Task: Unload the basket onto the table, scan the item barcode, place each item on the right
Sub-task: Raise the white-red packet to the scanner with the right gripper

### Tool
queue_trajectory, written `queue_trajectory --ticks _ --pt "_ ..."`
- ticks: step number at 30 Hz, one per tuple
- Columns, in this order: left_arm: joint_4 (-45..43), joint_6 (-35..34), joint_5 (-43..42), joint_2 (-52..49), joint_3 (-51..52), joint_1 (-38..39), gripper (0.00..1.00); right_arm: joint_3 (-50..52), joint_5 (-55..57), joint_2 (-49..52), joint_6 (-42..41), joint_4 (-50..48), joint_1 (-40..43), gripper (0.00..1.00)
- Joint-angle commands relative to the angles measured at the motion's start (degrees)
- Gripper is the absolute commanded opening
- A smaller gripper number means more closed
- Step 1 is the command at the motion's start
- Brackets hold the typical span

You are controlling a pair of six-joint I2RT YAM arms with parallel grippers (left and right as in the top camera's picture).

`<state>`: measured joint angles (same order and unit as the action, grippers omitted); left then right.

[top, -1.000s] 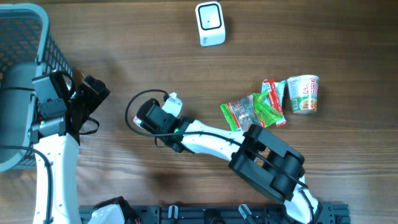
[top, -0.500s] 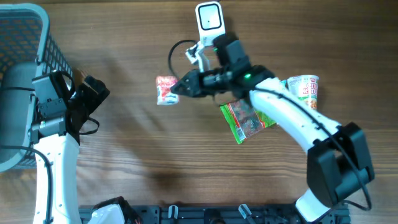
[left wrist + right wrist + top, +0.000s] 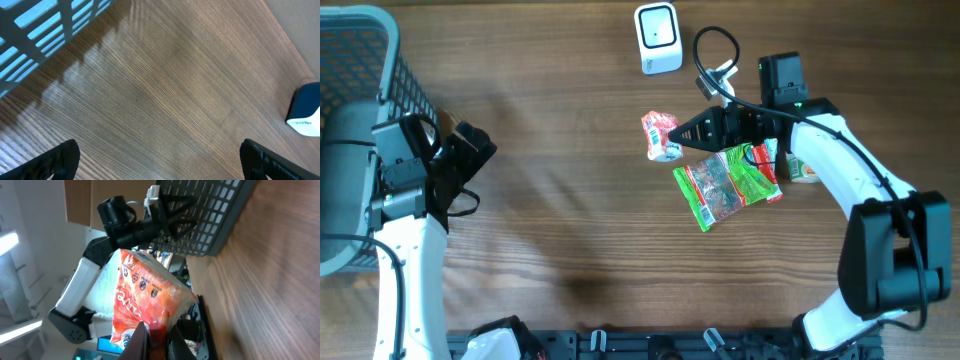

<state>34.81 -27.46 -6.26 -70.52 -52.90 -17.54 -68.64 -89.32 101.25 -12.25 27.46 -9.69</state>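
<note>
My right gripper is to set the orange snack packet down on the green snack packet's edge point(image 3: 728, 165) facing the white scanner.
In the overhead view, my right gripper point(image 3: 682, 134) is shut on the edge of a red-orange snack packet point(image 3: 660, 134), held above the table a little below the white scanner point(image 3: 658, 38). The right wrist view shows the same packet point(image 3: 145, 297) pinched between the fingers of the right gripper point(image 3: 156, 340), its printed face turned toward the camera. A barcode is visible on the packet in the overhead view. My left gripper point(image 3: 472, 150) stands open over bare wood by the basket. In the left wrist view, nothing lies between the wide-spread fingers of the left gripper point(image 3: 165, 162).
A blue-grey plastic basket point(image 3: 360, 70) fills the far left corner. Green snack packets point(image 3: 725, 183) lie under my right arm, and a cup of noodles point(image 3: 807, 168) is partly hidden behind it. The scanner point(image 3: 306, 112) shows at the right edge of the left wrist view.
My right arm has carried the red-orange packet to the right, from left of centre to just below the scanner. The left arm has not moved.
</note>
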Motion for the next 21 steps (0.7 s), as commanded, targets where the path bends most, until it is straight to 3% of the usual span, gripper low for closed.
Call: queue_trajectory --ticks 1,8,15,18,19,21 --pt "0.2 0.1 0.2 -0.5 -0.5 -0.6 1.00 -0.2 -3.7 -10.7 0.6 0.9 0.0 0.04" --pt "0.2 0.1 0.2 -0.5 -0.5 -0.6 1.00 -0.2 -3.7 -29.0 -8.7 0.7 9.0 0.04" --pt "0.2 0.1 0.2 -0.5 -0.5 -0.6 1.00 -0.2 -1.0 -29.6 -6.9 1.4 10.3 0.04" --pt "0.2 0.1 0.2 -0.5 -0.5 -0.6 1.00 -0.2 24.2 -29.2 -2.7 10.4 9.3 0.05" --pt "0.2 0.1 0.2 -0.5 -0.5 -0.6 1.00 0.5 41.5 -28.8 -2.7 12.9 6.9 0.04" --pt "0.2 0.1 0.2 -0.5 -0.5 -0.6 1.00 2.2 54.6 -28.2 -1.6 14.1 3.1 0.04"
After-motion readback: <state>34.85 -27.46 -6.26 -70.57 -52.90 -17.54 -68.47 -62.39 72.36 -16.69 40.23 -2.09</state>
